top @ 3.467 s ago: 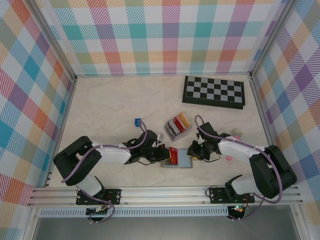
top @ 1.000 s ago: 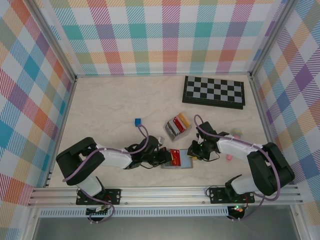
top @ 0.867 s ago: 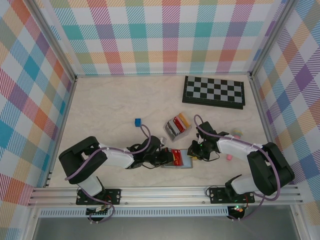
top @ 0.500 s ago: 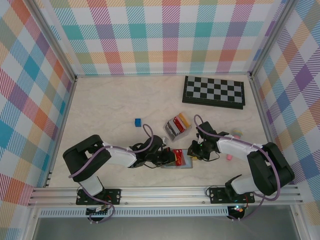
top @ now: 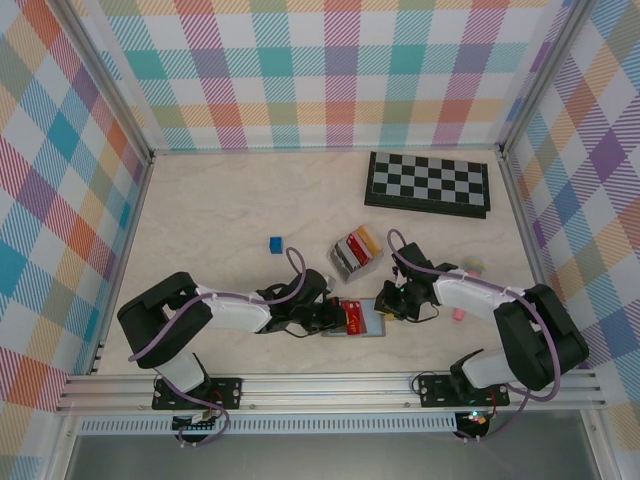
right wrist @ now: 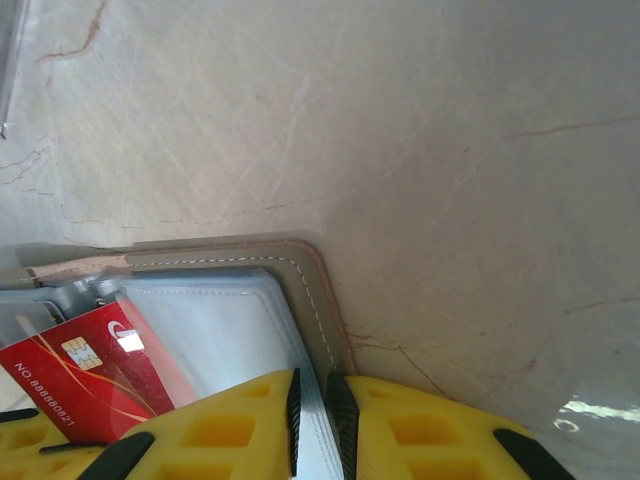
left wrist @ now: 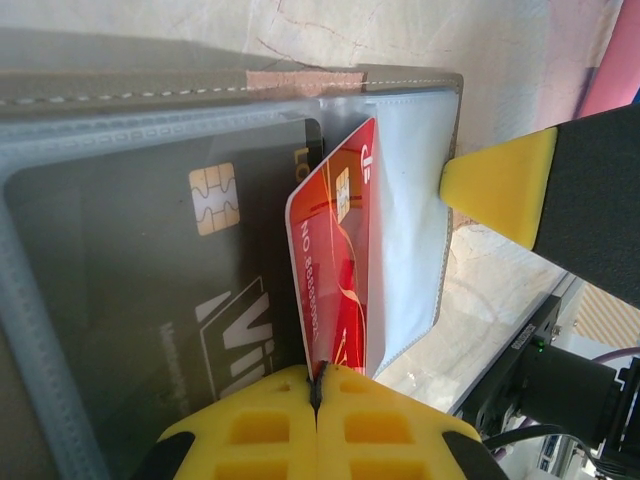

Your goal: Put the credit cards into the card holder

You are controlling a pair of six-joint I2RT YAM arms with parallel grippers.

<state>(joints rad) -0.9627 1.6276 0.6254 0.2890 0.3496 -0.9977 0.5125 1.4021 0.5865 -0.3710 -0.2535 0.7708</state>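
Note:
Next, my left gripper lets go of the red credit card inside the card holder's clear sleeve (top: 371, 319) (left wrist: 396, 235), beside my right gripper.
The grey card holder (top: 366, 326) lies open on the table between the two arms. My left gripper (left wrist: 316, 385) is shut on the near edge of a red credit card (left wrist: 335, 260). The card lies tilted, nearly flat, its far end tucked under a clear sleeve (left wrist: 410, 200). A black card (left wrist: 180, 280) lies in the sleeve beside it. My right gripper (right wrist: 315, 400) is part open around the holder's clear sleeve by its stitched grey rim (right wrist: 310, 270). The red card (right wrist: 85, 375) shows at lower left in the right wrist view. From above, left gripper (top: 335, 315) and right gripper (top: 385, 300) flank the red card (top: 350, 315).
A small upright rack of coloured cards (top: 356, 251) stands just behind the holder. A chessboard (top: 428, 183) lies at the back right. A blue cube (top: 275, 243) sits to the left, and small pastel objects (top: 470, 266) sit to the right by the right arm.
The left gripper has crept rightward with the red card, bringing it over the holder and into the sleeve. The right gripper has stayed at the holder's right edge.

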